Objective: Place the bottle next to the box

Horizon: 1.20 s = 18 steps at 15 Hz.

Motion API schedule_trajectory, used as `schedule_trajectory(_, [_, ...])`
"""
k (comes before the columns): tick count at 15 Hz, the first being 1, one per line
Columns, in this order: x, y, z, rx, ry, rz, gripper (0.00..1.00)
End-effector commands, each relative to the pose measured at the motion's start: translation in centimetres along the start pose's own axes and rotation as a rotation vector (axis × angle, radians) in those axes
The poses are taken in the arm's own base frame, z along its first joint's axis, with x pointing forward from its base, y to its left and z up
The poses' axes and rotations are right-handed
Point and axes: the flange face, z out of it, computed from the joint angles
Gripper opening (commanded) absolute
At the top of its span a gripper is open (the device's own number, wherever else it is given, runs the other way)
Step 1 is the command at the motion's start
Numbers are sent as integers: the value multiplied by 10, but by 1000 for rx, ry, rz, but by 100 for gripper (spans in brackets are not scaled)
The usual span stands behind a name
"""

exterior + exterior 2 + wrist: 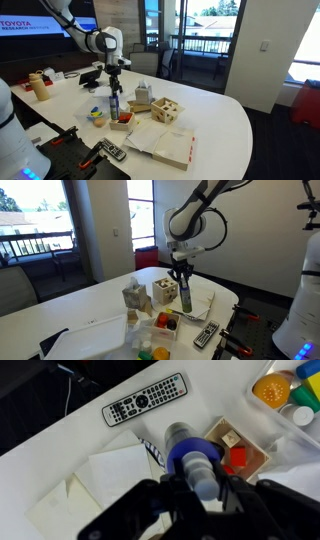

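My gripper needs to release the bottle on the table (120,134) (182,435) between the small light-brown box and the remote.
The slender dark bluish bottle (113,104) (186,297) stands upright in my gripper (113,88) (183,277), which is shut on its upper part. Its base is held well above the table, near the small light wooden box (121,121) (166,323). In the wrist view I look down on the bottle's top (185,442) between my fingers (196,480). The light wooden box (243,452) with pale and red contents lies just to its right. The bottle's base is held well above the table.
Another light wooden compartmented box (166,110) (165,289), a tan paper bag (141,97) (134,296), a remote (112,151) (206,333) (147,400) and papers (160,143) (105,475) lie nearby. A white tray (292,418) holds coloured items. A tan jar (40,87) stands far off.
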Motion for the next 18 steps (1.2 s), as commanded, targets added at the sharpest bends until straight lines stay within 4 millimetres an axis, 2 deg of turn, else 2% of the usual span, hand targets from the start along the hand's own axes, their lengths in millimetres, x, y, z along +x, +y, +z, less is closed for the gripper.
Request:
schedule_trajectory(1, [-40, 14, 3, 42, 39, 19, 8])
schedule_trajectory(4, [-44, 16, 20, 60, 40, 22, 8])
schedule_trajectory(7, [-37, 15, 34, 62, 43, 24, 8])
schedule_trajectory(14, [-16, -12, 65, 44, 35, 2, 8])
schedule_trajectory(18, [-7, -15, 79, 18, 19, 13, 8])
